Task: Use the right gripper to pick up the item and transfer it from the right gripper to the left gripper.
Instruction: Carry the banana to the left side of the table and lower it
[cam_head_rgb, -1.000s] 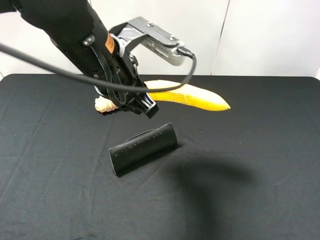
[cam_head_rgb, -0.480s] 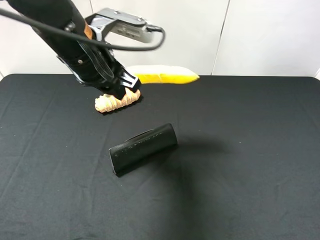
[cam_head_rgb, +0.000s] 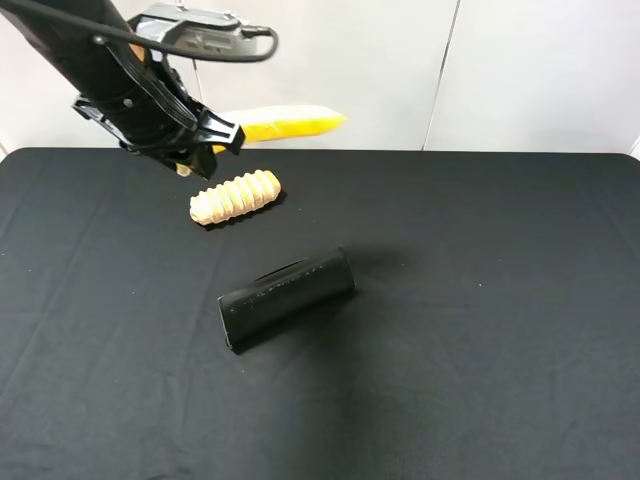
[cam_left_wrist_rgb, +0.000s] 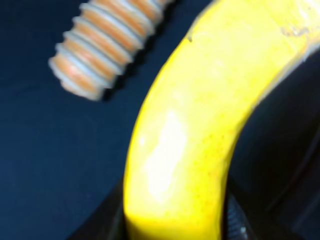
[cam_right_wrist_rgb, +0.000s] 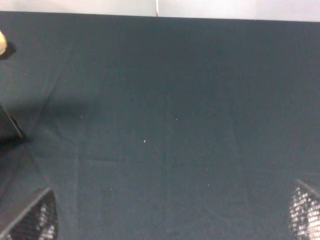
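Observation:
Next, my left gripper lets go of the banana on the tablecloth (cam_head_rgb: 156, 280) in front of the bread roll, next to the black pouch. The banana hangs high above the tablecloth now.
The item, a yellow banana (cam_head_rgb: 285, 124), hangs in the air above the table's far left edge, and my left gripper (cam_head_rgb: 213, 136) is shut on its left end. The left wrist view is filled by the banana (cam_left_wrist_rgb: 200, 125), with black fingers (cam_left_wrist_rgb: 102, 225) pressed on both sides of its near end. My right gripper (cam_right_wrist_rgb: 172, 220) is outside the exterior high view. In the right wrist view its two fingertips (cam_right_wrist_rgb: 40, 220) stand far apart, open, with only black cloth between them.
A ridged tan bread roll (cam_head_rgb: 235, 196) lies on the black tablecloth (cam_head_rgb: 480, 330) just below the held banana. A black oblong pouch (cam_head_rgb: 287, 297) lies near the middle. A white wall stands behind the table's far edge.
My left arm has moved back and to the left with the banana in its grip, uncovering the bread roll. The pouch and bread roll have stayed put.

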